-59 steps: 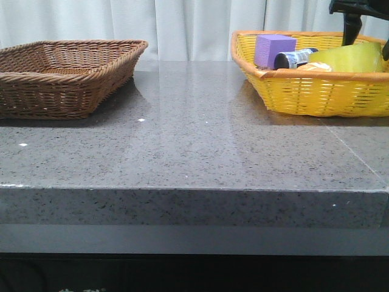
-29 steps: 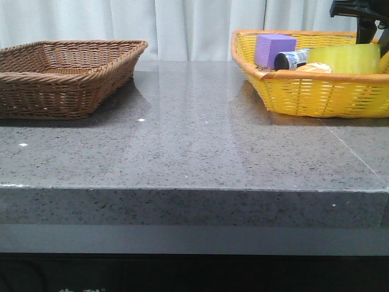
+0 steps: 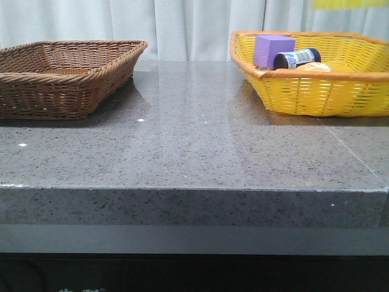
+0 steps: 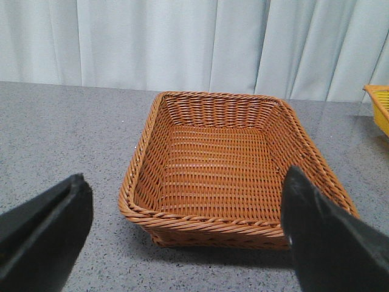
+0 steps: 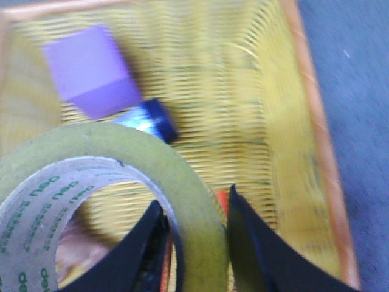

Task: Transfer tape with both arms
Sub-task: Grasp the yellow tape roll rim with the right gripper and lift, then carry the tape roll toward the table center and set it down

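Next, my right gripper sets the tape down on the grey stone table (image 3: 171,127) between the baskets, at a spot closer to the brown basket.
In the right wrist view my right gripper (image 5: 197,210) is shut on the wall of the tape (image 5: 176,176), a yellow-green roll with a white core and green lettering. One finger is inside the core and the other outside. The roll hangs above the yellow basket (image 5: 310,121). In the front view only a yellow-green sliver of the tape (image 3: 343,3) shows at the top edge, and the right arm is out of frame. My left gripper (image 4: 182,222) is open and empty, short of the brown wicker basket (image 4: 219,164).
The yellow basket (image 3: 316,91) at the back right holds a purple block (image 3: 273,48), a dark bottle (image 3: 296,58) and an orange item (image 3: 313,68). The empty brown basket (image 3: 67,79) stands at the back left on the grey stone table (image 3: 194,152).
The right gripper has lifted the tape out of the yellow basket, up to the top edge of the front view. The arm has left that view.
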You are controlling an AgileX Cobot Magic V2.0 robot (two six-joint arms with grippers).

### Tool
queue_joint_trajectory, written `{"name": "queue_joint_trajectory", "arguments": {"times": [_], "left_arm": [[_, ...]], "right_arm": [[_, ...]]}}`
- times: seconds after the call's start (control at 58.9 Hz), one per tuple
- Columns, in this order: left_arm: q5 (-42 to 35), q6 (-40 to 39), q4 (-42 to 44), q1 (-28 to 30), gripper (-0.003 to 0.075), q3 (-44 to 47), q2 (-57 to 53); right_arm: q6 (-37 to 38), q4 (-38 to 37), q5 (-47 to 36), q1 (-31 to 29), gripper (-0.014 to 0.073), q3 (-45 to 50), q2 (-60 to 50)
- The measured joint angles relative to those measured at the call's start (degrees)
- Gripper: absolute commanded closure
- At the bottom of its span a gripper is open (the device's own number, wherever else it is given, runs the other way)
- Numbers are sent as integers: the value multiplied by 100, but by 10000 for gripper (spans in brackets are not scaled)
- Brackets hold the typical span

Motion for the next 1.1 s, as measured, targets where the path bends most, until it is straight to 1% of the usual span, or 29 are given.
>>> {"name": "queue_joint_trajectory", "arguments": {"times": [0.102, 0.187, 0.339, 0.509, 0.611, 0.679, 0.831, 0.933, 1.001, 1.103], "left_arm": [[0, 0, 0, 0, 102, 0, 0], [0, 0, 0, 0, 102, 0, 0], [0, 0, 0, 0, 102, 0, 0], [0, 0, 0, 0, 102, 0, 0], [0, 0, 0, 0, 102, 0, 0], [0, 0, 0, 0, 102, 0, 0], [0, 0, 0, 0, 102, 0, 0], [0, 0, 0, 0, 102, 0, 0], [0, 0, 0, 0, 102, 0, 0], [0, 0, 0, 0, 102, 0, 0]], "right_arm": [[-426, 115, 51, 550, 491, 17, -296], [-553, 203, -49, 1073, 491, 341, -571], [-630, 357, -755, 2205, 491, 1791, -1237], [-653, 513, -1584, 3013, 509, 3450, -1555], [-662, 578, -1849, 3230, 508, 3947, -1492], [-666, 619, -1988, 3334, 506, 4110, -1386], [-666, 683, -2330, 3427, 505, 4173, -1097], [-666, 695, -2514, 3427, 490, 4173, -965], [-666, 695, -2554, 3427, 447, 4173, -902], [-666, 695, -2559, 3427, 328, 4173, -892]]}}
